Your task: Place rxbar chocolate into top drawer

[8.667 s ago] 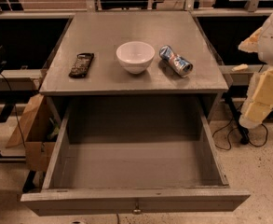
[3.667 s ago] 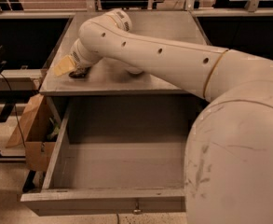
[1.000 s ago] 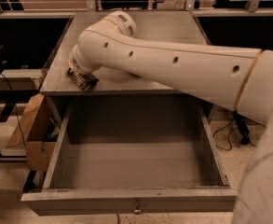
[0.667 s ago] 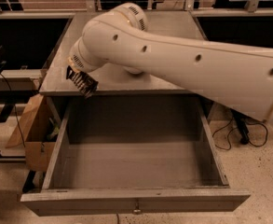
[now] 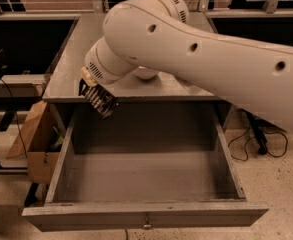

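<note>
My gripper is going to release the rxbar chocolate near the middle of the bare drawer's bottom [image 5: 131, 160], a little toward the cardboard box. The bar now hangs above the open drawer.
The rxbar chocolate [image 5: 101, 102], a dark bar with pale print, hangs tilted in my gripper [image 5: 92, 92] at the end of the big white arm. The gripper is shut on it. It holds the bar just past the grey table's [image 5: 68, 74] front edge, above the back left part of the open top drawer [image 5: 146, 215]. The drawer is pulled far out and its inside is bare. Its small metal knob [image 5: 146, 226] shows at the bottom.
A white bowl [image 5: 147, 74] on the table is mostly hidden behind my arm. A cardboard box [image 5: 32, 140] stands on the floor left of the drawer. Cables [image 5: 258, 146] lie on the floor at the right.
My gripper has lifted the bar off the table's left side and carried it forward and to the right, past the table edge and over the drawer.
</note>
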### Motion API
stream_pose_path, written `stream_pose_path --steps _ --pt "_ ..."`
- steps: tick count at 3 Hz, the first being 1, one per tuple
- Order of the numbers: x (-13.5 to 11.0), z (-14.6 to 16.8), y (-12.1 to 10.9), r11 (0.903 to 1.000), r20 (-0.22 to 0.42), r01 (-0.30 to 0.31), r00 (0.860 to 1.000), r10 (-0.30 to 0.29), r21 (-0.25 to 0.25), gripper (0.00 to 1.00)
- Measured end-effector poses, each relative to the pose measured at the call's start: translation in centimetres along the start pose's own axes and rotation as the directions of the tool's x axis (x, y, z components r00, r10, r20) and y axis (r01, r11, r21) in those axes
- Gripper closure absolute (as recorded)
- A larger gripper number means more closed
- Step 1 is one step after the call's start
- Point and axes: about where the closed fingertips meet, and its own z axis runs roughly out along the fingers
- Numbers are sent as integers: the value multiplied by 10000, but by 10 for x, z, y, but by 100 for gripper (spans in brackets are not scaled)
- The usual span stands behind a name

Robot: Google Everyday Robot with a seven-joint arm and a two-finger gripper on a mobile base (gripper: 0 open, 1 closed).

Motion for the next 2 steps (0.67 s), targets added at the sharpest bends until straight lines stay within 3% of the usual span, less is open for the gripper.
stream_pose_path --steps 1,2 --pt "33 -21 13 9997 -1 -179 9998 179 -191 100" --pt "93 -8 23 9949 0 -718 9974 720 -713 100"
